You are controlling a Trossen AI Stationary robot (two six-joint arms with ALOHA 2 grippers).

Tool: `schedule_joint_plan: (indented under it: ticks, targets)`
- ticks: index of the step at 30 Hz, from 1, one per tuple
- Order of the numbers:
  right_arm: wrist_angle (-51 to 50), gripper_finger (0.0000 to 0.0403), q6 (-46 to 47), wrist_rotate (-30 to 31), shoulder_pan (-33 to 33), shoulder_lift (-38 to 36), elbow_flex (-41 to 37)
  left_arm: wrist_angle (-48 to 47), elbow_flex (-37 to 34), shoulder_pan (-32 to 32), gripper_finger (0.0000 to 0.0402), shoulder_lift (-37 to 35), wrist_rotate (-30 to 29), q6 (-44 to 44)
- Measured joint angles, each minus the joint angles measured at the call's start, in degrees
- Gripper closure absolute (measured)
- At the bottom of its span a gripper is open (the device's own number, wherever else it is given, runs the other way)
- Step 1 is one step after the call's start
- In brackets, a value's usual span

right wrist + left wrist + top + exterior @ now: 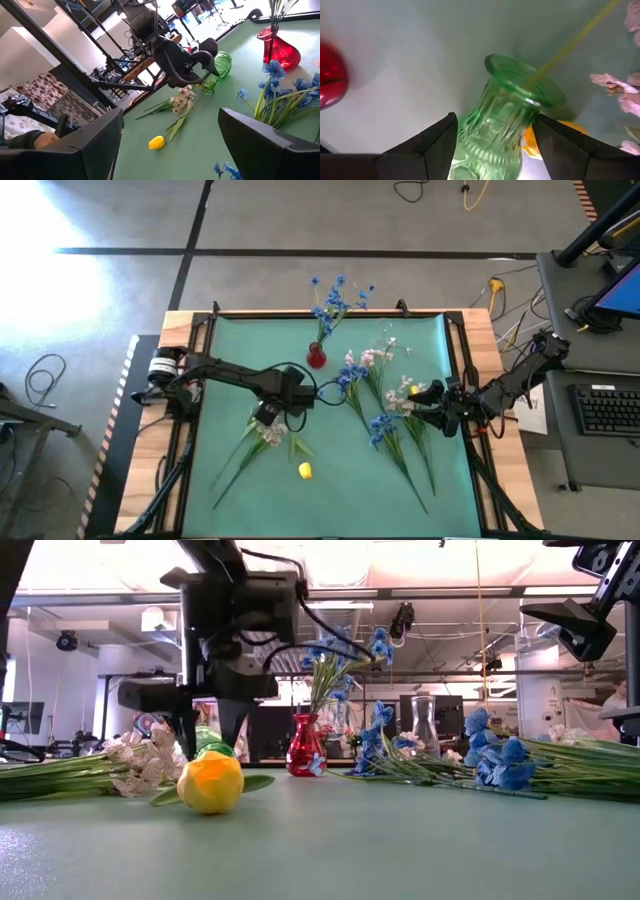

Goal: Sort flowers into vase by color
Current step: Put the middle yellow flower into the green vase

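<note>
The green vase slants between my left gripper's fingers; I will open, turn in line, then take the green vase's neck (508, 103) before lifting.
My left gripper (268, 416) is shut on a green glass vase (502, 117), near the table's middle left. The vase is tilted, its mouth (207, 88) toward a pink-white spray (272, 435) that lies flat on the mat. A loose yellow bud (305, 470) lies nearer the near edge. A red vase (316, 358) stands upright holding blue blossoms (335, 298). More blue (380, 426) and pink-white flowers (375, 360) lie on the mat at the right. My right gripper (432, 406) hangs open over them and holds nothing. My left gripper holds the green vase by its ribbed body (485, 135), just below the neck, pinched between the two fingers (435, 142), one on each side. The fingers come from above, slanting. The vase is tilted in the hold; whether it touches the mat, I cannot tell.
The green mat (340, 500) has free room along its near edge and its far left corner. A clear glass vase (424, 725) shows beyond the flowers in the low view. Cables, a keyboard (608, 408) and a desk stand to the right of the table.
</note>
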Motion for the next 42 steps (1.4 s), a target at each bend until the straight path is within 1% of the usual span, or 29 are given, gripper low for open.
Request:
schedule_joint_plan:
  ticks: [5,8,11,18,20,22,25,29,32,34,40,42]
  targets:
    - [0.0,0.0083,-0.4,0.0,0.0,0.0,0.0,0.6,0.1,0.2,0.0163,2.0,0.1,0.4]
    - [0.0,0.0083,-0.5,0.0,0.0,0.0,0.0,0.8,0.1,0.2,0.0175,2.2,0.1,0.2]
    - [0.0,0.0083,-0.4,0.0,0.0,0.0,0.0,1.0,0.6,0.2,0.0205,2.2,0.2,-0.6]
    - [0.0,0.0083,-0.5,0.0,0.0,0.0,0.0,0.9,2.6,0.2,0.0311,1.7,0.2,-0.9]
    - [0.0,0.0083,-0.5,0.0,0.0,0.0,0.0,0.6,3.2,0.2,0.0335,1.7,0.2,-0.9]
    - [0.0,0.0083,-0.5,0.0,0.0,0.0,0.0,0.2,3.6,0.2,0.0352,1.7,0.1,-0.9]
    - [0.0,0.0083,-0.5,0.0,0.0,0.0,0.0,-0.1,4.3,0.2,0.0361,1.7,0.2,-1.0]
    - [0.0,0.0083,-0.5,0.0,0.0,0.0,0.0,0.0,4.4,0.2,0.0362,1.7,0.7,-1.0]
    - [0.0,0.0083,-0.5,0.0,0.0,0.0,0.0,0.6,3.4,0.2,0.0347,1.6,1.2,-1.0]
    - [0.0,0.0083,-0.5,0.0,0.0,0.0,0.0,1.0,2.9,0.2,0.0329,1.5,1.2,-1.0]
    - [0.0,0.0083,-0.5,0.0,0.0,0.0,0.0,4.6,2.6,0.3,0.0250,1.5,1.2,-2.4]
    - [0.0,0.0083,-0.5,0.0,0.0,0.0,0.0,5.2,2.6,0.3,0.0230,1.5,1.6,-2.4]
